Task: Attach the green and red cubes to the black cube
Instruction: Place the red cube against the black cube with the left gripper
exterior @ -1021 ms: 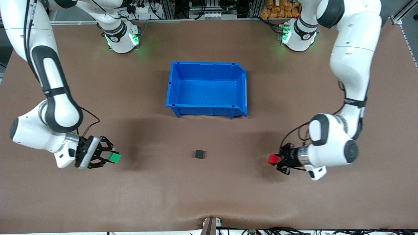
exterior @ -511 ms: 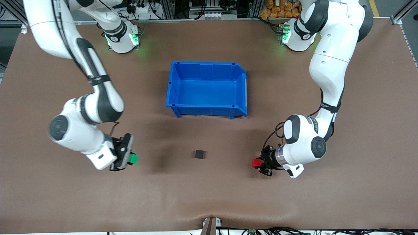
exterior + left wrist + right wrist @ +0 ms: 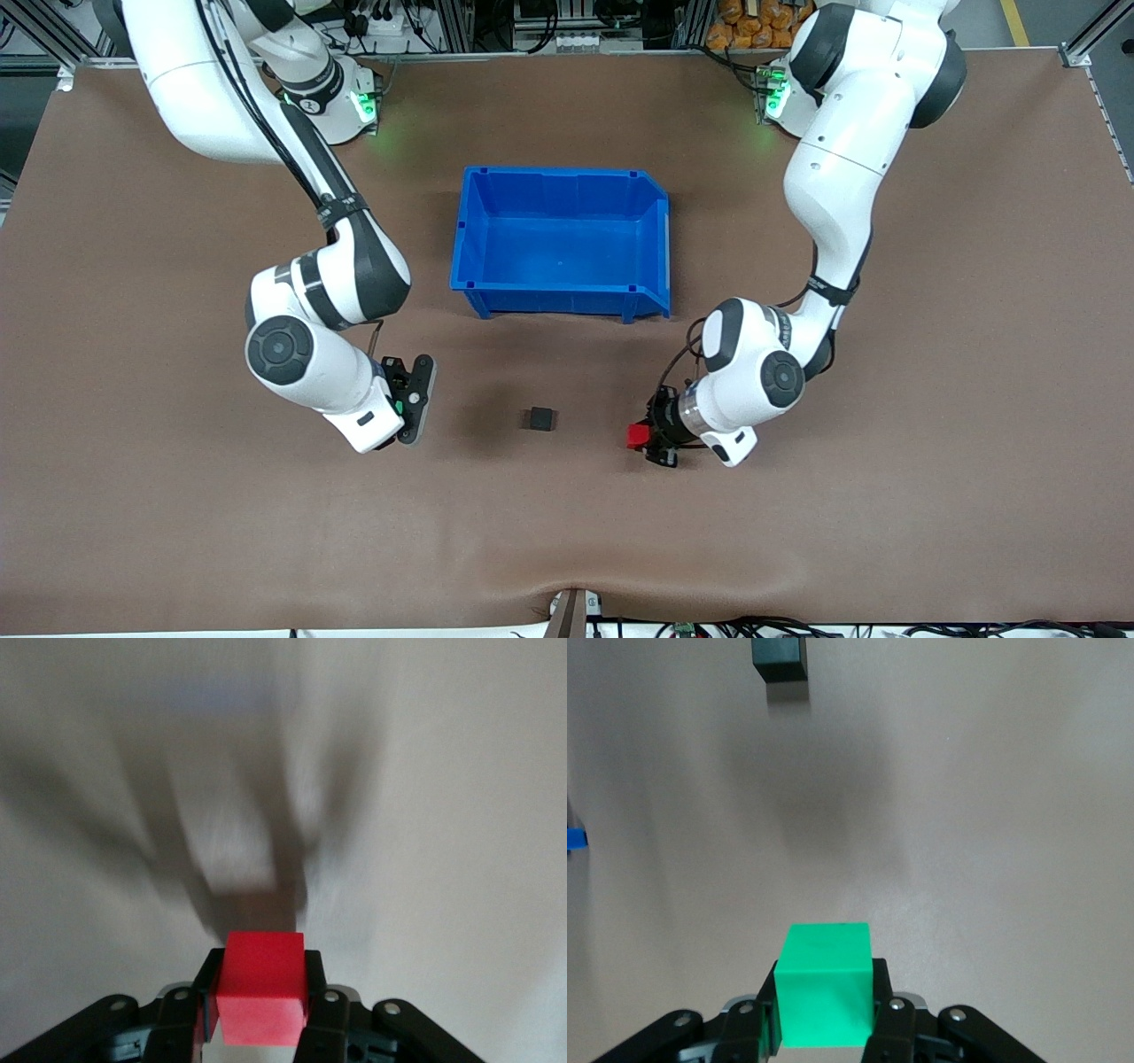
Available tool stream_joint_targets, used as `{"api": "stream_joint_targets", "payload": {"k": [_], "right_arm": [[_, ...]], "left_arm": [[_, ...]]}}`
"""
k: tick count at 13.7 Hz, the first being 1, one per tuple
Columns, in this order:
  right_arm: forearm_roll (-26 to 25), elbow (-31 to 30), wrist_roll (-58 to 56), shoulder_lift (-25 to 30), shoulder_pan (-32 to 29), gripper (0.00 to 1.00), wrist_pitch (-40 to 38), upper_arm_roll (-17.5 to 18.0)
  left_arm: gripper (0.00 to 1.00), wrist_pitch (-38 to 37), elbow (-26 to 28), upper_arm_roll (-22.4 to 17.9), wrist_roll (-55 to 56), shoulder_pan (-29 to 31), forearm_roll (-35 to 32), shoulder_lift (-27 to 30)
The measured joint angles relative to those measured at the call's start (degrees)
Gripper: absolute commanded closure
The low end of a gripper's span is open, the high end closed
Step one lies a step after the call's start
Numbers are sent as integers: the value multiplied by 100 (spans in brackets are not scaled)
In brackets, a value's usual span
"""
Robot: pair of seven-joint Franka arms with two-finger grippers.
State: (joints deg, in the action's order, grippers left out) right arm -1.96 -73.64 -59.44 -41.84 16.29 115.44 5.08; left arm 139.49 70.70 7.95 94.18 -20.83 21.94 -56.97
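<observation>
My left gripper will let go of the red cube on the table (image 3: 565, 416), against the black cube's side facing that gripper.
The black cube (image 3: 540, 418) sits on the brown table, nearer the front camera than the blue bin; it also shows in the right wrist view (image 3: 780, 657). My right gripper (image 3: 415, 399) is raised over the table beside the black cube, toward the right arm's end. It is shut on the green cube (image 3: 826, 983), which the hand nearly hides in the front view. My left gripper (image 3: 641, 436) is low over the table beside the black cube, toward the left arm's end. It is shut on the red cube (image 3: 635, 435), seen between its fingers in the left wrist view (image 3: 262, 988). Both cubes are apart from the black cube.
The open, empty blue bin (image 3: 558, 301) stands mid-table, farther from the front camera than the black cube. A corner of it shows in the right wrist view (image 3: 574, 837). The brown mat (image 3: 567, 532) surrounds everything.
Both arms have swung inward toward the black cube, each still holding its cube. The right hand has turned, so the green cube is now mostly hidden in the front view.
</observation>
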Motion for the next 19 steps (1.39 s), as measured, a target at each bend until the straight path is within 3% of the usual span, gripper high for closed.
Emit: {"api": "stream_joint_targets", "payload": {"k": [5,8,19], "right_arm": [[-268,411,413,-293,210,100,-245,-62],[-312,435,414,-319,220,100,-292,-110],[-353,438,479,-354,305,100,-325,-141]], "left_arm": [[100,122,-28,116,319,-174,4,-60],[100,501,-34,132,512,-397,7,-197],[100,696,-320,221,759,-655,15,-423]]}}
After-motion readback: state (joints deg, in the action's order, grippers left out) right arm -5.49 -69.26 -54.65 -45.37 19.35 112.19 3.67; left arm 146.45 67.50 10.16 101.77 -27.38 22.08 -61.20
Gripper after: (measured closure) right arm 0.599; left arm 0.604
